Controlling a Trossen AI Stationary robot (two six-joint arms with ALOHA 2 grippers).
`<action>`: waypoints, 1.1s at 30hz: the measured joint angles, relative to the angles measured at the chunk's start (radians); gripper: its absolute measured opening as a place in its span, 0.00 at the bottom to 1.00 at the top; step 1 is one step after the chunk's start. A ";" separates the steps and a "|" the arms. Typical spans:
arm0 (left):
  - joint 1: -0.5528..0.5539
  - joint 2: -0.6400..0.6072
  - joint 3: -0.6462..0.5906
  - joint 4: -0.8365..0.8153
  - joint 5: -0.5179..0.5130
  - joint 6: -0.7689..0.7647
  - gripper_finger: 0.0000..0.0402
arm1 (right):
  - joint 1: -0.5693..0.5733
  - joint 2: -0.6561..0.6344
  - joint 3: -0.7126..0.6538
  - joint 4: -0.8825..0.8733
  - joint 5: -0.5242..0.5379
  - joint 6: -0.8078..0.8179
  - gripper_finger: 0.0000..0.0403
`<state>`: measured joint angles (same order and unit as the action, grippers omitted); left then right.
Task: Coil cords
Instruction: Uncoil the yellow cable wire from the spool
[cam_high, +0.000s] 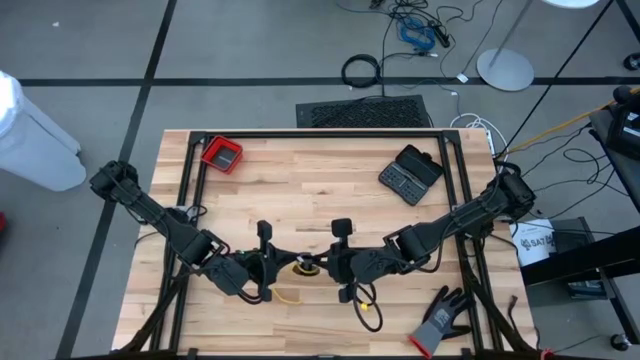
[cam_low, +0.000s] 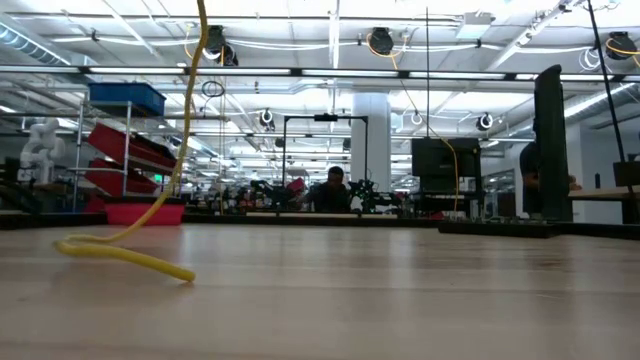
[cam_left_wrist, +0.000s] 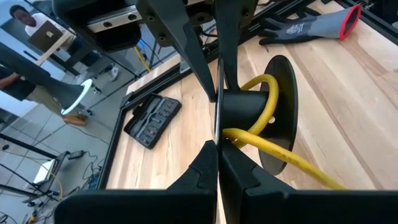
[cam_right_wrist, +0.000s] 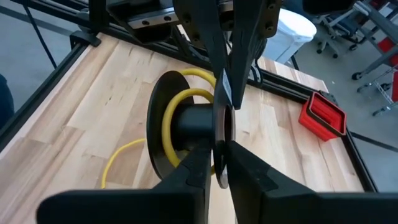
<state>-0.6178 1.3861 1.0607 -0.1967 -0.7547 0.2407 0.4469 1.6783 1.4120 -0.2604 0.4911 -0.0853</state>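
Note:
The yellow cord loops loosely around the middle part while both grippers pinch the far edge, so next my left gripper opens and pinches the cord against the near edge (cam_left_wrist: 286, 93).
A black reel (cam_high: 303, 266) with two round flanges is held above the table's near middle between my two grippers. The yellow cord (cam_right_wrist: 177, 99) is wound around its hub. Its loose part hangs down (cam_low: 188, 110) and lies on the wood, ending in a free end (cam_low: 135, 258). More yellow cord shows on the table (cam_high: 290, 297). I cannot make out the black cord. My left gripper (cam_left_wrist: 217, 152) and my right gripper (cam_right_wrist: 216, 160) are both shut on the reel from opposite sides. My left gripper pinches the rim of the reel's far flange (cam_left_wrist: 217, 127) between its two fingers, coming level from the table's left. The flange stands on edge, and the hub (cam_left_wrist: 239, 109) sticks out toward the table's near edge. The reel is clear of the table. My right gripper pinches the opposite rim of the same flange (cam_right_wrist: 221, 134) between its two fingers, coming level from the table's right. The hub (cam_right_wrist: 193, 124) and the other flange (cam_right_wrist: 157, 124) lie on the near side. The cord hangs slack below the reel.
A grey-black glove with a red cuff (cam_high: 440, 320) lies at the near right. A black case (cam_high: 410, 175) lies at the far right, and a red tray (cam_high: 222, 153) at the far left. A black frame (cam_high: 320, 133) edges the table.

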 joint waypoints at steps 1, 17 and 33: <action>0.000 0.000 0.000 0.000 0.000 0.000 0.00 | 0.000 0.000 0.000 0.000 0.000 0.001 0.09; 0.000 0.000 0.000 -0.002 0.000 -0.003 0.03 | 0.001 0.000 0.000 0.004 0.013 -0.015 0.01; -0.040 -0.002 0.001 0.003 -0.149 -0.021 0.39 | 0.000 0.000 0.000 0.001 0.038 -0.009 0.00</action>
<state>-0.6578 1.3839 1.0615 -0.1935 -0.9035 0.2201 0.4469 1.6779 1.4120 -0.2597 0.5289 -0.0944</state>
